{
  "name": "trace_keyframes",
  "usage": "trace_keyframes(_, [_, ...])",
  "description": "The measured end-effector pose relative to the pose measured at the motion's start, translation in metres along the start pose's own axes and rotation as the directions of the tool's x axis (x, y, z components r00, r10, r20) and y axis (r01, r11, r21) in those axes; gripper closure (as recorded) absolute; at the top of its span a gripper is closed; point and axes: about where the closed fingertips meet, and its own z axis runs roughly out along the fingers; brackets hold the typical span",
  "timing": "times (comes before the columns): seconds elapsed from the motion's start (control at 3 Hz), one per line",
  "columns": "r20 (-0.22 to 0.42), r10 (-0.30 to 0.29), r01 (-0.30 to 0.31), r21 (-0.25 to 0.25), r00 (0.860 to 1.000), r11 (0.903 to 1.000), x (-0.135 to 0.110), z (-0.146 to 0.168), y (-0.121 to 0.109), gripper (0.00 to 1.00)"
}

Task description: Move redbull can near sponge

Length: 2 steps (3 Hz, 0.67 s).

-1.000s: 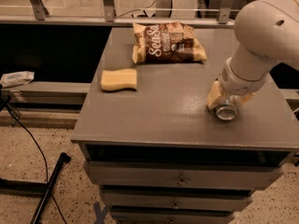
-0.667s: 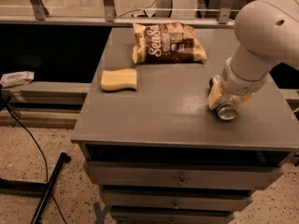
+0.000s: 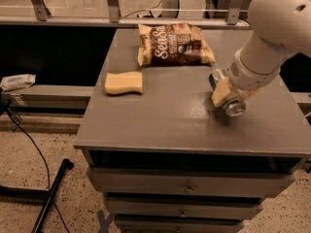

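Observation:
My gripper needs to release the redbull can next to the sponge, just in front of the brown snack bag (image 3: 170, 83).
The redbull can (image 3: 232, 104) lies on its side at the right of the grey cabinet top (image 3: 170, 115), its shiny round end facing the front. My gripper (image 3: 224, 94) comes down from the white arm at the upper right and is shut on the can, with a pale finger pad (image 3: 220, 93) against its left side. The can sits at or just above the surface. The pale yellow sponge (image 3: 124, 82) lies flat at the left of the top, well apart from the can.
A brown snack bag (image 3: 172, 44) with white lettering lies at the back middle, between the sponge and the arm. The top's edges drop off at front, left and right. Drawers sit below the front edge. A railing runs behind the cabinet.
The gripper and the can have shifted slightly left and up. The sponge and the bag have not moved.

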Motion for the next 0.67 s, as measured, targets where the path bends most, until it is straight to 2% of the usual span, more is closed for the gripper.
trace_keyframes(0.33, [0.04, -0.172, 0.173, -0.029, 0.984, 0.9844, -0.024, -0.035, 0.029, 1.0])
trace_keyframes(0.67, [0.016, -0.272, 0.273, -0.04, 0.962, 0.9613, -0.039, -0.037, 0.055, 1.0])
